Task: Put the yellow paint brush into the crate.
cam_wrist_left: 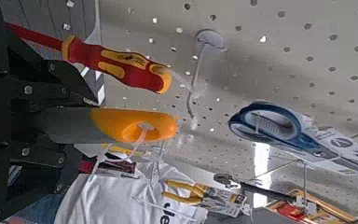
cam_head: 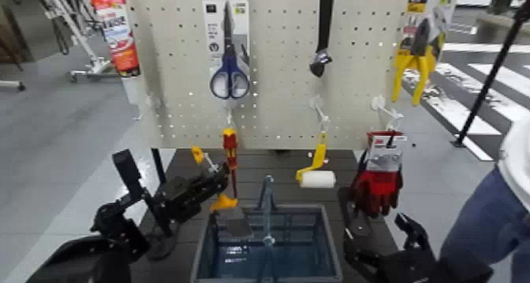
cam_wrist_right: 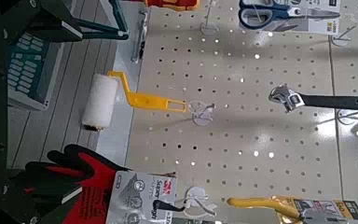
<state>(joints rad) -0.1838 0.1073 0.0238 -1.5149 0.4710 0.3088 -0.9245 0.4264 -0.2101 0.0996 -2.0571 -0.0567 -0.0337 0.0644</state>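
I need to use my left gripper to let go of the yellow paint brush inside the crate (cam_head: 238,248), next to its arched handle, on the side where the screwdriver is.
The yellow paint brush (cam_head: 224,202) hangs tilted in my left gripper (cam_head: 203,193), which is shut on its handle. Its orange-yellow end tip (cam_head: 197,154) points up and left, and its grey brush head (cam_head: 234,221) sits at the back left corner of the crate (cam_head: 331,237). The crate is a grey-blue basket with a thin arched handle (cam_head: 266,207), low in the middle of the head view. In the left wrist view the paint brush's orange tip (cam_wrist_left: 135,126) sticks out past my dark fingers (cam_wrist_left: 28,154). My right gripper (cam_head: 380,243) is open and empty, right of the crate.
The pegboard (cam_head: 276,105) behind holds scissors (cam_head: 229,77), a wrench (cam_head: 322,34), yellow pliers (cam_head: 416,53), a red-and-yellow screwdriver (cam_head: 230,148), a yellow-handled mini roller (cam_head: 318,176) and red gloves (cam_head: 377,184). A person (cam_head: 493,223) stands at the right edge.
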